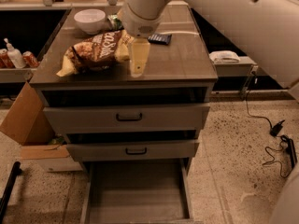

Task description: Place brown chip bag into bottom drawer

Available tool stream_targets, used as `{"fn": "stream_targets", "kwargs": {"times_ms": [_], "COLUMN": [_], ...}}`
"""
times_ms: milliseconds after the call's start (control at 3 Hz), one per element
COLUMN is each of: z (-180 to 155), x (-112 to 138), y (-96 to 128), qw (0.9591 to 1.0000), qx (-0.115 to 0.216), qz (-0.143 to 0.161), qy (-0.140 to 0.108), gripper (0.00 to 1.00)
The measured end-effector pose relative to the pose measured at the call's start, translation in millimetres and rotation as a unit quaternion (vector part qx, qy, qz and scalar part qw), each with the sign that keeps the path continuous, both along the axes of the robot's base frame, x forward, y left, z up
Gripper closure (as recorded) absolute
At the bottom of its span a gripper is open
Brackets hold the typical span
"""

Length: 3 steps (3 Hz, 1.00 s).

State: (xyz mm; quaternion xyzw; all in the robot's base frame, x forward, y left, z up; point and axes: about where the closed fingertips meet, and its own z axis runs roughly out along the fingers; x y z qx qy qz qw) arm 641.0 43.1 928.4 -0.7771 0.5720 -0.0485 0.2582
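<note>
My gripper closes next on the brown chip bag's body (110, 46), just beside the pale yellow end nearest the green can.
The brown chip bag (96, 51) lies on the left of the cabinet top (187, 59), dark brown with white script and pale yellow ends. My gripper (138, 59) hangs from the white arm just right of the bag, its pale fingers (139, 62) pointing down at the cabinet top beside the bag's right end. The bottom drawer (137, 195) is pulled out at floor level, its flat floor bare.
A white bowl (90, 20) and a small green can (113, 21) stand behind the bag. A dark blue packet (160, 39) lies at the back middle. Two grey drawer fronts (128, 118) with black handles sit above the open drawer. A cardboard box (25, 120) stands at left; cables (275, 139) lie at right.
</note>
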Motion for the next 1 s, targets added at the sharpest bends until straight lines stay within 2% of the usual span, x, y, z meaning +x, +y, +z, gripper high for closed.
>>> {"fn": "stream_targets", "kwargs": {"times_ms": [333,1000], "z": [-8,-18], "x": [11,36], "y": [33,68], "qw": [0.9998,0.9995], "qx": [-0.009,-0.018], "qz": [0.012,0.022], "qy": [-0.009,-0.013], "gripper": [0.00,0.00]}}
